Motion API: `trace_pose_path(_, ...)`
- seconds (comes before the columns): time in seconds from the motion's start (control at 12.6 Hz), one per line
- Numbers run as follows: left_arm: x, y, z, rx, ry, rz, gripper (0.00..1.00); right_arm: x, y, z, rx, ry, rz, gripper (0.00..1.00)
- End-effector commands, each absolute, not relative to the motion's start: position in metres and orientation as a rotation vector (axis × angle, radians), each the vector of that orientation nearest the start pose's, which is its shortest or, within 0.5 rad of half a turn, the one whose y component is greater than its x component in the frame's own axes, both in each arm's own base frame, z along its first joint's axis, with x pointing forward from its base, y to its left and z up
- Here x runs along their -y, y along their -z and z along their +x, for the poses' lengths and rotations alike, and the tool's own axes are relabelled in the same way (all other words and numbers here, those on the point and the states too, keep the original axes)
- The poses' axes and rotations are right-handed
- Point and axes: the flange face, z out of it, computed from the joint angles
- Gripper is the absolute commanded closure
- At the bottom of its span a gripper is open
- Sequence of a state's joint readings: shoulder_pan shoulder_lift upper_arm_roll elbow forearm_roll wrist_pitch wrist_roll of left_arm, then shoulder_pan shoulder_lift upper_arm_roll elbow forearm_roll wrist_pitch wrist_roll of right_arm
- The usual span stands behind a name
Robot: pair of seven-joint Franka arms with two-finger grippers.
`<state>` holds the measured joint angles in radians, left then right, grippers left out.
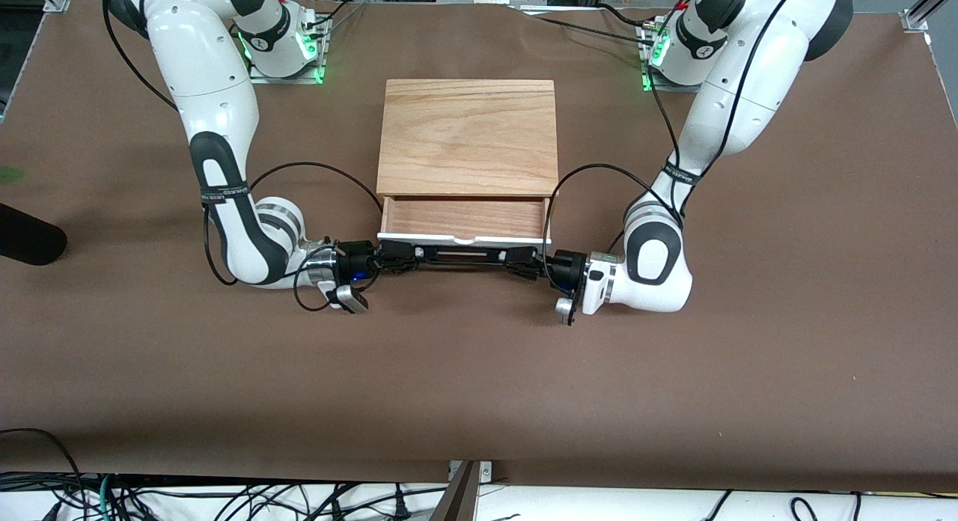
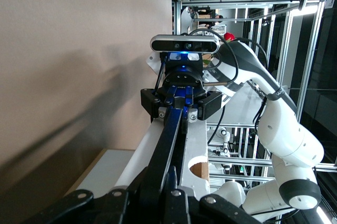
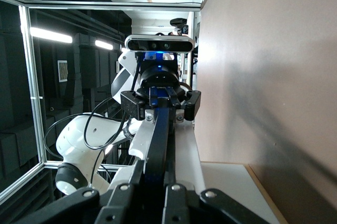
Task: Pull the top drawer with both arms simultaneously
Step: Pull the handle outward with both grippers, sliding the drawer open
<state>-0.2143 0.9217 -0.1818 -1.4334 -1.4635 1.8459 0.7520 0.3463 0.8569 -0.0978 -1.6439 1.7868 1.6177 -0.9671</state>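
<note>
The robot's right gripper should release the black bar handle above the bare brown cloth (image 1: 463,300) just in front of the drawer.
The top drawer (image 1: 464,218) stands partly pulled out of the wooden cabinet (image 1: 468,135), its light wood bottom showing. Its white front panel (image 1: 464,242) carries a thin black bar handle (image 1: 460,257). My left gripper (image 1: 524,265) is shut on the handle's end toward the left arm's side. My right gripper (image 1: 397,260) is shut on the handle's other end. In the left wrist view the handle (image 2: 168,145) runs from my left gripper (image 2: 167,192) to the right gripper. In the right wrist view the handle (image 3: 158,140) runs from my right gripper (image 3: 158,192) to the left gripper.
The cabinet sits mid-table on brown cloth (image 1: 479,371). Both arm bases (image 1: 284,49) stand at the table's edge farthest from the front camera. A dark object (image 1: 30,240) lies at the right arm's end of the table.
</note>
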Motion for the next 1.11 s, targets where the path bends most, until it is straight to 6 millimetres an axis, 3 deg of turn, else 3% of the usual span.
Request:
trace_pose_path(0.0, 0.327, -0.21, 0.678, 0.14, 0.076, 1.656, 1.0, -0.256, -0.153, 0.64, 0.028, -0.01, -1.547, 0.98)
trace_pose_path(0.4, 0.319, -0.205, 0.693, 0.114, 0.052, 1.667, 1.0, -0.245, -0.148, 0.667, 0.003, 0.019, -1.563, 0.98)
trace_pose_path(0.95, 0.325, -0.189, 0.688, 0.1, 0.064, 1.681, 1.0, -0.236, -0.151, 0.685, -0.027, 0.045, -1.584, 0.98)
trace_pose_path(1.03, 0.325, -0.187, 0.687, 0.099, 0.068, 1.684, 0.81, -0.233, -0.153, 0.688, -0.026, 0.053, -1.583, 0.98)
